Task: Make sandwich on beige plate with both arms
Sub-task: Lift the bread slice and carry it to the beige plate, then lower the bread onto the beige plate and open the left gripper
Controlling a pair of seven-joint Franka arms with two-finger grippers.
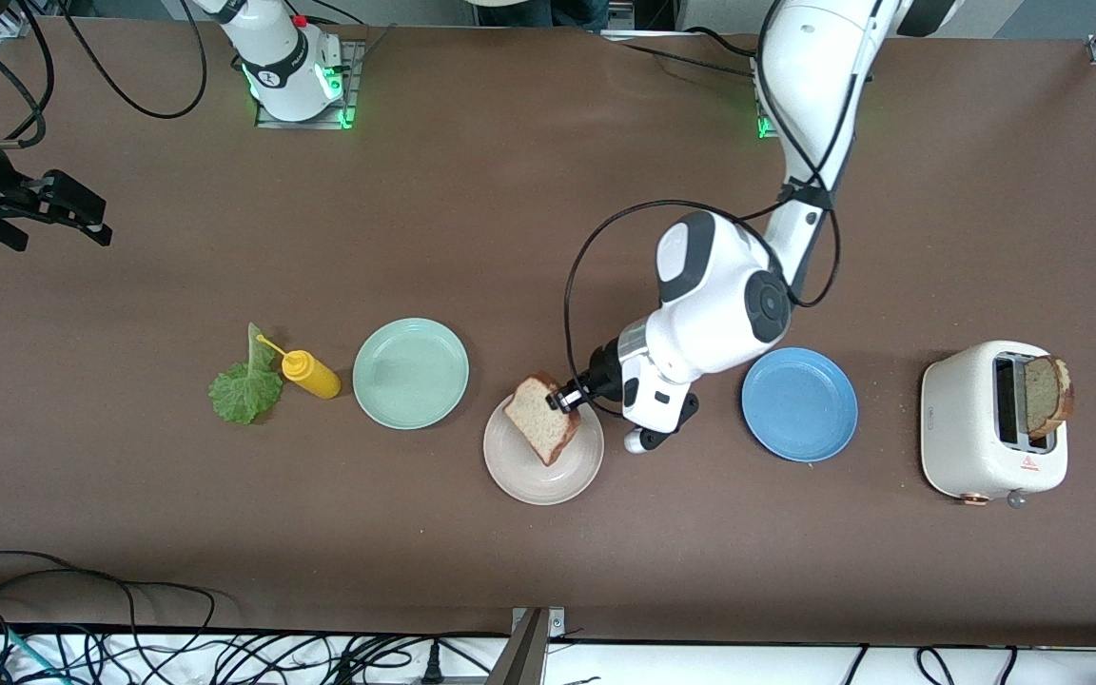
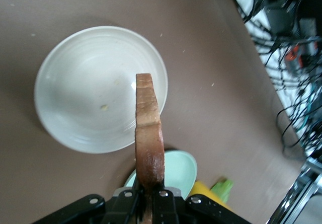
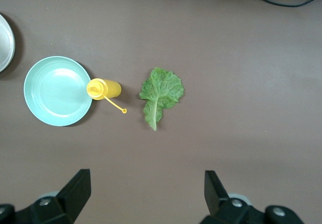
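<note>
Next, I let go of the bread slice, still tilted just over the plate, with my left gripper on the beige plate's bare middle [image 1: 539, 432] [image 2: 87, 94], a little away from the cables.
My left gripper [image 1: 567, 398] is shut on a brown bread slice [image 1: 540, 419] and holds it tilted on edge just over the beige plate [image 1: 519, 480]. In the left wrist view the slice [image 2: 148, 133] stands edge-on between the fingers of the left gripper [image 2: 150, 199], above the otherwise bare plate [image 2: 90, 93]. A second bread slice [image 1: 1047, 392] stands in the toaster [image 1: 971, 428]. The green lettuce leaf [image 1: 245, 390] lies on the table toward the right arm's end, also in the right wrist view [image 3: 161, 90]. My right gripper [image 1: 82, 214] is open and empty, up over the right arm's end of the table [image 3: 147, 183].
A yellow mustard bottle [image 1: 310, 374] lies between the lettuce and a mint-green plate [image 1: 410, 373]. A blue plate [image 1: 800, 404] sits between the beige plate and the toaster. Cables hang along the table edge nearest the front camera.
</note>
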